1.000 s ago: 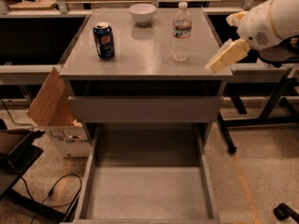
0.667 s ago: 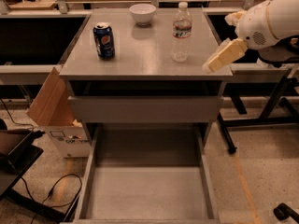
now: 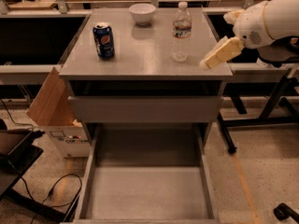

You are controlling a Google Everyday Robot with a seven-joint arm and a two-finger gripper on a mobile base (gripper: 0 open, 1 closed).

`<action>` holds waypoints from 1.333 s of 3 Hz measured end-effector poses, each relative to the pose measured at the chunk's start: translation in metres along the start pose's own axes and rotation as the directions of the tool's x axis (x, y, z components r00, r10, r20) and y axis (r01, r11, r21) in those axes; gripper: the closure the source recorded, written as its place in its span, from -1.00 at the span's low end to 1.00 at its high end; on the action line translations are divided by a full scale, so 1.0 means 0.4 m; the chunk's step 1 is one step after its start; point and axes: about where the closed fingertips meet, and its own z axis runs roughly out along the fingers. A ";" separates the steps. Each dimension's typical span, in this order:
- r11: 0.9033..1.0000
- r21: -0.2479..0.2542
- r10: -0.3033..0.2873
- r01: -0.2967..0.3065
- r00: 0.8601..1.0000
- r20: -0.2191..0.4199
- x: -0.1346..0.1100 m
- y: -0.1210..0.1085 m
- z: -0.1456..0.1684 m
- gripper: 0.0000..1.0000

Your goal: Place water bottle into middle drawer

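Next, my gripper will go to the water bottle's body (image 3: 180,39), a little below its middle, and close there.
The water bottle (image 3: 181,31), clear with a white cap and a pale label band, stands upright on the grey cabinet top (image 3: 140,59), right of centre. My gripper (image 3: 214,40) hangs just right of the bottle, at the top's right edge, not touching it. It is open and empty; its cream fingers (image 3: 219,54) point down and left. The middle drawer (image 3: 147,195) is pulled out wide at the bottom of the view, with a bare grey floor and low side walls.
A blue soda can (image 3: 103,40) stands at the left of the top and a white bowl (image 3: 142,13) at the back. A drawer with a plain grey front (image 3: 145,108) sits above the open one. A cardboard box (image 3: 56,120) and cables lie on the left; table legs stand on the right.
My gripper has shifted slightly left, closer to the water bottle. The bottle, the can, the bowl and the drawer have not moved.
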 end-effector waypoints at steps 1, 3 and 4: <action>0.999 0.038 0.018 -0.022 0.994 0.107 -0.025 -0.080 0.065 -1.00; 0.985 0.055 0.138 -0.164 0.938 0.317 -0.069 -0.212 0.237 -1.00; 0.962 0.012 0.248 -0.273 0.889 0.386 -0.058 -0.223 0.304 -1.00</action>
